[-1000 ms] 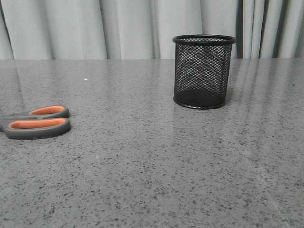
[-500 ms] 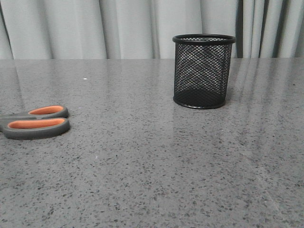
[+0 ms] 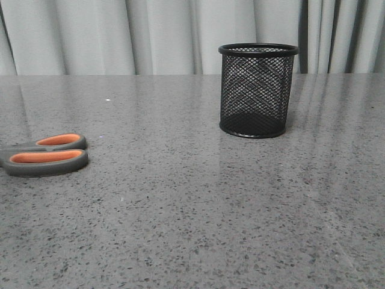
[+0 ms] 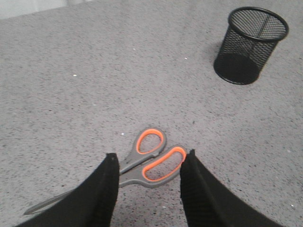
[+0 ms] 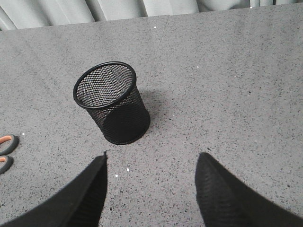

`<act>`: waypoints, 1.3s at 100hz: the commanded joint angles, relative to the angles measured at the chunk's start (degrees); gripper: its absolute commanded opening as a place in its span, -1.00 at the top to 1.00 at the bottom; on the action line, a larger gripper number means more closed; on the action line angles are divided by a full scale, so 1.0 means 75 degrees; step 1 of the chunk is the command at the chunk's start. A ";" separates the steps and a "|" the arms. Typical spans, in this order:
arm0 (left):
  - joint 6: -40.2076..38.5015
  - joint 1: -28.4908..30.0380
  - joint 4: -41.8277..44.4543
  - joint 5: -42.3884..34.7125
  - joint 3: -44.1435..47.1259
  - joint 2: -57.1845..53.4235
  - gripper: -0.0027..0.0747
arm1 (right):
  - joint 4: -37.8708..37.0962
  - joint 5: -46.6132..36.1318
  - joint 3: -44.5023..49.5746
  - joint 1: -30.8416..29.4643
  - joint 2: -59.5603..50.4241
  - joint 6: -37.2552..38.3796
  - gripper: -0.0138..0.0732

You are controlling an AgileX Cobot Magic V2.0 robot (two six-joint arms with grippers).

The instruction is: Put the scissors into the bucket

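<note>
I should close my left gripper on the narrow part of the handles (image 3: 6, 151) (image 4: 128, 174) of the scissors, between the orange finger loops and the blades.
The scissors (image 3: 45, 156) lie flat on the grey table at the left, with grey handles lined in orange and the blades cut off by the frame edge. The left wrist view shows the scissors (image 4: 151, 163) whole, handles between the tips of my open left gripper (image 4: 150, 160), which hovers above them without touching. The bucket (image 3: 257, 90), a black wire-mesh cup, stands upright at the back right and shows in the left wrist view (image 4: 250, 45). My open, empty right gripper (image 5: 152, 158) hangs above bare table just short of the bucket (image 5: 113, 101). Neither gripper shows in the front view.
The grey speckled table (image 3: 198, 205) runs back to pale curtains (image 3: 156, 36). The scissor handles also show at the edge of the right wrist view (image 5: 6, 151).
Almost nothing differs; the front view has shifted by a pixel or two. The scissors and the bucket stand where they were.
</note>
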 commanded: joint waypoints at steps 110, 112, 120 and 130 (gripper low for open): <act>0.6437 -0.0157 0.0932 0.2378 -0.2515 0.3888 0.10 | 0.0010 -0.0517 -0.0270 0.0181 0.0098 -0.0111 -0.20; 0.6500 -0.0200 0.1018 0.2394 -0.2515 0.3943 0.10 | 0.0010 -0.0528 -0.0270 0.0214 0.0098 -0.0111 -0.20; 0.6983 -0.0421 0.1400 0.2500 -0.2515 0.4260 0.10 | 0.0010 -0.0528 -0.0270 0.0329 0.0098 -0.0111 -0.20; 0.7246 -0.0791 0.1899 0.2538 -0.2515 0.4599 0.10 | 0.0010 -0.0528 -0.0270 0.0425 0.0098 -0.0111 -0.20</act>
